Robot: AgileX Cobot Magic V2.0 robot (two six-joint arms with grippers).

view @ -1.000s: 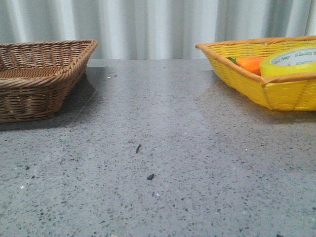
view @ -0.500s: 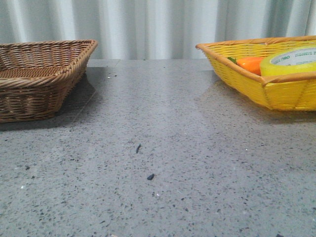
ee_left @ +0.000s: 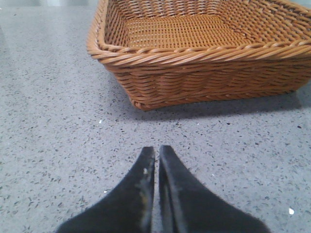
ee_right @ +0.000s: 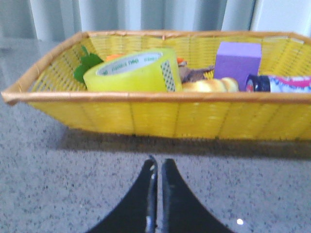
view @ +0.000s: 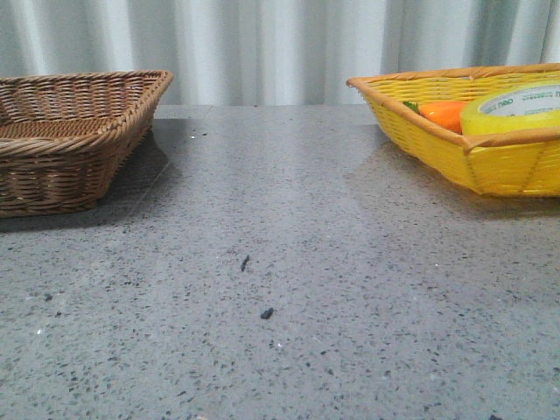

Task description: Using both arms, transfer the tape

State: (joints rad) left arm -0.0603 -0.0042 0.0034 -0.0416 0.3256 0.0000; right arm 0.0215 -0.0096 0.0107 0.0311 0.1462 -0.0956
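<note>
I should next move my right gripper to the tape's edge [view: 476, 113] [ee_right: 95, 75] next to the orange carrot-like object in the yellow basket, and close it there.
The tape [view: 514, 109], a wide yellow roll with a white printed core, lies in the yellow basket [view: 490, 162] at the table's far right. In the right wrist view the tape [ee_right: 131, 73] sits at one end of the yellow basket [ee_right: 155, 116]. My right gripper [ee_right: 158, 162] is shut and empty over the grey table, short of the basket's near wall. My left gripper [ee_left: 156, 150] is shut and empty over the table, in front of the empty brown wicker basket [ee_left: 204, 73]. Neither gripper shows in the front view.
The brown wicker basket [view: 61, 149] stands at the far left. An orange carrot-like object [view: 442, 114] lies beside the tape. The yellow basket also holds a purple block [ee_right: 237, 58], a bottle [ee_right: 279, 83] and a green-leafed item [ee_right: 87, 65]. Small dark specks [view: 266, 312] lie mid-table.
</note>
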